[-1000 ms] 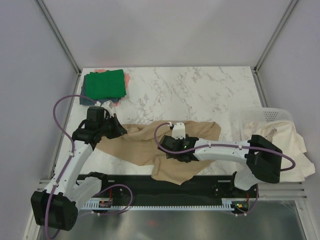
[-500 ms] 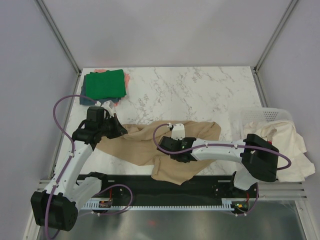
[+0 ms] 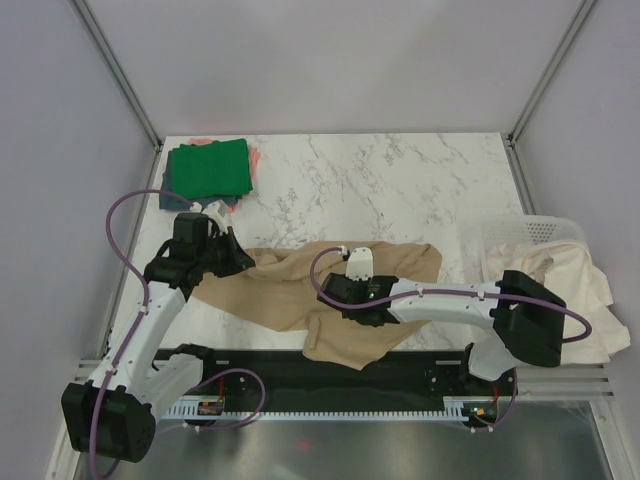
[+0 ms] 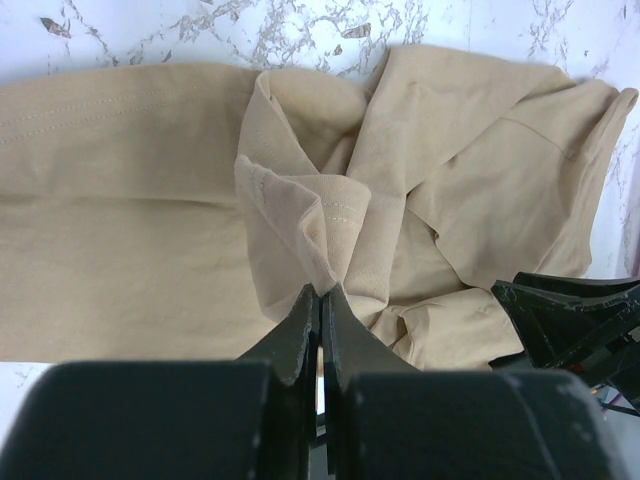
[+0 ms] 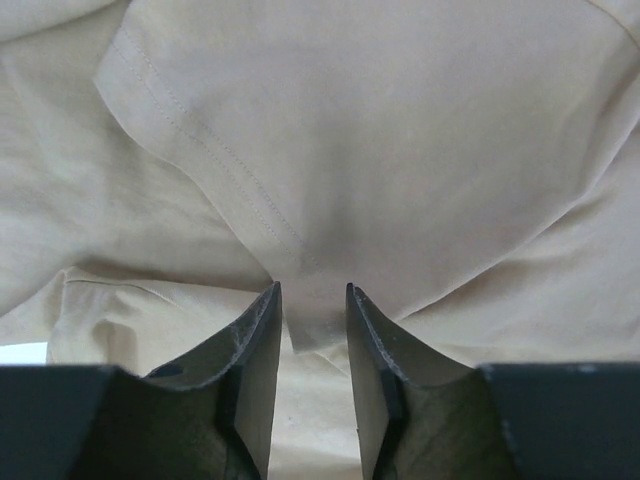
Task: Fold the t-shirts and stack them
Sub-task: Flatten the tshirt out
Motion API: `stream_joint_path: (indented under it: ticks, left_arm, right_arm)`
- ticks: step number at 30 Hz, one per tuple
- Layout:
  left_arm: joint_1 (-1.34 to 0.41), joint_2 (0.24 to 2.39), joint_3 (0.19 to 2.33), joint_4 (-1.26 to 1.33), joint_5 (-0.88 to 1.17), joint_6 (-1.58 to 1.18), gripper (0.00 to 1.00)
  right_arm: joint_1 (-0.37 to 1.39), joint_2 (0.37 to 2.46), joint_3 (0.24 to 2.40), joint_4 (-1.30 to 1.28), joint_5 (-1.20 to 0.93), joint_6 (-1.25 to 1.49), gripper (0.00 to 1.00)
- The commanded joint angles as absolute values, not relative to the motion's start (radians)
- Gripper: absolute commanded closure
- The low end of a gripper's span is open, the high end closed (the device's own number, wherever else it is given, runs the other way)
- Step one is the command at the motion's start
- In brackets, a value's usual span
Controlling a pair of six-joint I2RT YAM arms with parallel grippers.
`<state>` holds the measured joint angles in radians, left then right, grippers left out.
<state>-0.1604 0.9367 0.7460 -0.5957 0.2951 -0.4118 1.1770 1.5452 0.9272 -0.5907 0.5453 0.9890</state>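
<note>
The tan t-shirt is bunched up in overlapping folds, so next my right gripper grabs its hemmed corner [image 5: 314, 326] and lifts together with my left gripper to spread it out first.
The large tan t-shirt [image 3: 285, 292] lies crumpled on the marble table in front of both arms. My left gripper [image 3: 238, 262] is at its left end, shut on a raised fold of tan cloth [image 4: 300, 215], with the fingertips [image 4: 305, 305] pinched together. My right gripper [image 3: 348, 302] is low over the shirt's middle. Its jaws stand a little apart around a hemmed corner of the tan shirt [image 5: 400, 130], gripper [image 5: 312, 290] open. A folded green t-shirt [image 3: 208, 167] tops a stack at the back left, with dark blue-grey [image 3: 170, 197] and salmon-pink [image 3: 256, 158] edges under it.
A white mesh basket [image 3: 530, 230] stands at the right edge, with a cream t-shirt [image 3: 575, 290] spilling out of it. The right arm's black wrist [image 4: 575, 320] shows at the right in the left wrist view. A black rail [image 3: 300, 370] runs along the near edge.
My right gripper shifted slightly left over the tan shirt, then back right. The left arm and its hold on the fold have not changed.
</note>
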Motion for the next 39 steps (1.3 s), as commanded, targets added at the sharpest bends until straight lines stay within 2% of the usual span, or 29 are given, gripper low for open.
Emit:
stream_joint_path:
  ticks: [1,4,9,13,22,25,28,31,36,39]
  left_arm:
    - [-0.167,0.920,0.744,-0.565,0.314,-0.428,0.98]
    - [-0.166,0.919,0.746,-0.566,0.313,-0.428,0.98]
    - [-0.166,0.917,0.745,-0.565,0.313,-0.428,0.98]
    - [-0.166,0.916,0.745,-0.565,0.313,-0.430,0.98]
    - [-0.166,0.917,0.744,-0.566,0.313,-0.428,0.98]
    - [-0.166,0.916,0.744,-0.565,0.313,-0.428,0.98]
    - [-0.166,0.917,0.744,-0.565,0.311,-0.428,0.98]
    - [-0.166,0.917,0.744,-0.566,0.310,-0.428,0.98]
    - [-0.166,0.875,0.759,-0.566,0.304,-0.422,0.98]
    - [-0.166,0.795,0.775,-0.571,0.269,-0.400,0.98]
  right_arm:
    - [1.190,1.500,0.928,-0.584,0.549,0.985,0.59]
    - [1.195,1.490,0.920,-0.586,0.542,0.985,0.57]
    - [1.209,1.480,0.900,-0.586,0.535,0.993,0.45]
    - [1.210,1.496,0.888,-0.587,0.541,1.006,0.44]
    - [1.212,1.529,0.905,-0.635,0.584,1.019,0.63]
    - [1.210,1.528,0.904,-0.641,0.589,1.019,0.73]
    - [1.210,1.520,0.902,-0.652,0.594,1.020,0.88]
    - [1.209,1.508,0.910,-0.687,0.609,1.028,0.98]
    - [1.207,1.424,0.940,-0.794,0.678,1.037,1.00]
    - [1.212,1.332,1.003,-0.955,0.733,1.037,1.00]
